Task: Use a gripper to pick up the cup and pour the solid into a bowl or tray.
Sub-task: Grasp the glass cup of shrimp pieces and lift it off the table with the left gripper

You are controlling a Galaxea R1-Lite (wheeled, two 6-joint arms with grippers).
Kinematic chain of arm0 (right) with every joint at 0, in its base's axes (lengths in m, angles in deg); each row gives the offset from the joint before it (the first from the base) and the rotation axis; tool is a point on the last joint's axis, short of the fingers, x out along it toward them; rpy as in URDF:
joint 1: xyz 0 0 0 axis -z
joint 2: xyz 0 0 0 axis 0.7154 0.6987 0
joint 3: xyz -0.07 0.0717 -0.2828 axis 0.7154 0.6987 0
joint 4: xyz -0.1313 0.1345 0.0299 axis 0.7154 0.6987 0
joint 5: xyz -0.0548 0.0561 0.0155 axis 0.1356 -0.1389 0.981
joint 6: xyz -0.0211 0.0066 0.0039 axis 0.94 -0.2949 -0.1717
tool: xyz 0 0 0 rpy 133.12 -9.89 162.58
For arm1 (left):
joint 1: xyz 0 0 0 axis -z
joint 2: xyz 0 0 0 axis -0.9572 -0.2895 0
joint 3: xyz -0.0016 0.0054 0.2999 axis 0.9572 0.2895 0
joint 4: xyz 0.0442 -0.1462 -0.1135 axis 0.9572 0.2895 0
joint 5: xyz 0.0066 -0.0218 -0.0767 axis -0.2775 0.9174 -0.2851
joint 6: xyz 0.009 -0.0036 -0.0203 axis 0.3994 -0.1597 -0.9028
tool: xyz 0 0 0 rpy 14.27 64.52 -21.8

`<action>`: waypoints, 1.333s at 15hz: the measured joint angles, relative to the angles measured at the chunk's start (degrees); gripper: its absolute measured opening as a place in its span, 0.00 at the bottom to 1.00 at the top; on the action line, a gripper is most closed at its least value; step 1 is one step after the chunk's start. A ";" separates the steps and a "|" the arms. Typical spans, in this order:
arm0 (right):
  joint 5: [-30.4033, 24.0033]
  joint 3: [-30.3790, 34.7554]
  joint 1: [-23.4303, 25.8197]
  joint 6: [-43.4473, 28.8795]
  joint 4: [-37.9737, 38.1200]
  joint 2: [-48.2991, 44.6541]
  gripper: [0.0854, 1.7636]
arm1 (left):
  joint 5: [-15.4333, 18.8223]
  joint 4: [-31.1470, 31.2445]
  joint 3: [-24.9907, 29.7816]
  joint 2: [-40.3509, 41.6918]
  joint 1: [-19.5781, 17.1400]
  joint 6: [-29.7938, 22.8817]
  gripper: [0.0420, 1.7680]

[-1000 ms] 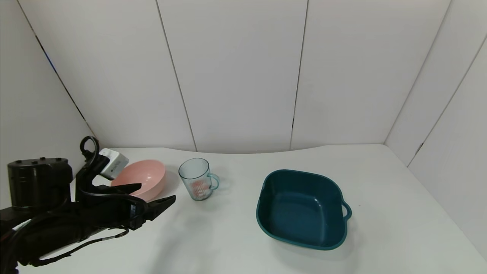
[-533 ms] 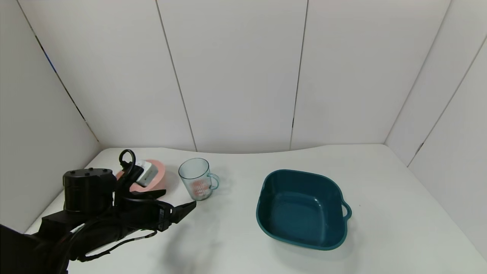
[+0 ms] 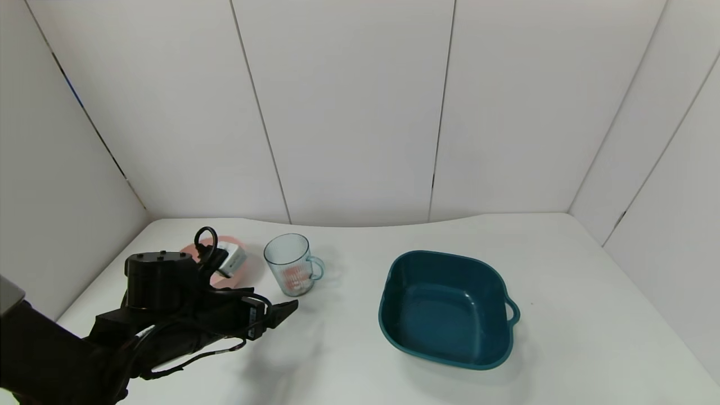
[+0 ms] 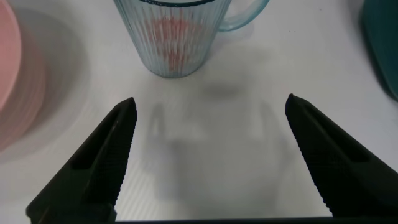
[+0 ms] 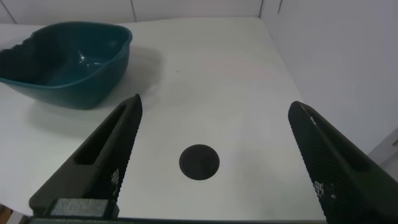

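My left gripper should grip the pale-blue cup at the middle of its body (image 3: pixel 292 272) (image 4: pixel 175 40), so that the cup's handle stays free.
The ribbed pale-blue cup (image 3: pixel 289 263) stands upright on the white table, its handle pointing right, with pink-red solid (image 3: pixel 293 277) in its bottom. My left gripper (image 3: pixel 284 312) is open and empty, low over the table just in front of the cup and apart from it. In the left wrist view the cup (image 4: pixel 149 31) with the solid (image 4: pixel 174 50) stands just beyond my open left gripper (image 4: pixel 210 102). The pink bowl (image 3: pixel 241 274) stands left of the cup, mostly hidden behind my left arm; its edge shows in the left wrist view (image 4: pixel 9 68). My right gripper (image 5: pixel 214 102) is open and empty, out of the head view.
A dark teal squarish tray (image 3: pixel 447 309) with a handle stands right of the cup and also shows in the right wrist view (image 5: pixel 68 62). A round black hole (image 5: pixel 199 162) is in the table under the right gripper. White walls close in the back and sides.
My left arm has moved forward and to the right, bringing the open gripper closer to the cup and covering more of the pink bowl. The cup and tray have not moved.
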 joint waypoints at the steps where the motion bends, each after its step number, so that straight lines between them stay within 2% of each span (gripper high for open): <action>1: 0.00 0.00 0.00 0.00 0.00 0.00 0.97 | -1.18 0.00 -0.39 -0.80 0.13 -0.05 0.97; 4: 0.00 0.00 0.00 0.00 0.00 0.00 0.97 | -2.56 -1.22 -1.39 -3.01 0.60 -0.10 0.97; 8: 0.02 0.00 0.02 0.02 0.00 0.00 0.97 | -3.64 -11.36 -1.00 -6.78 0.79 0.00 0.97; 12: 0.05 0.00 0.02 0.00 0.00 0.00 0.97 | -3.69 -17.25 -0.59 -10.37 0.83 -0.11 0.97; 17: 0.00 0.00 0.02 0.02 0.00 0.00 0.97 | -3.78 -30.12 1.01 -14.92 0.83 -0.40 0.97; 20: 0.02 0.00 0.02 0.00 0.02 0.00 0.97 | -3.64 -33.90 1.95 -17.09 0.80 -0.62 0.97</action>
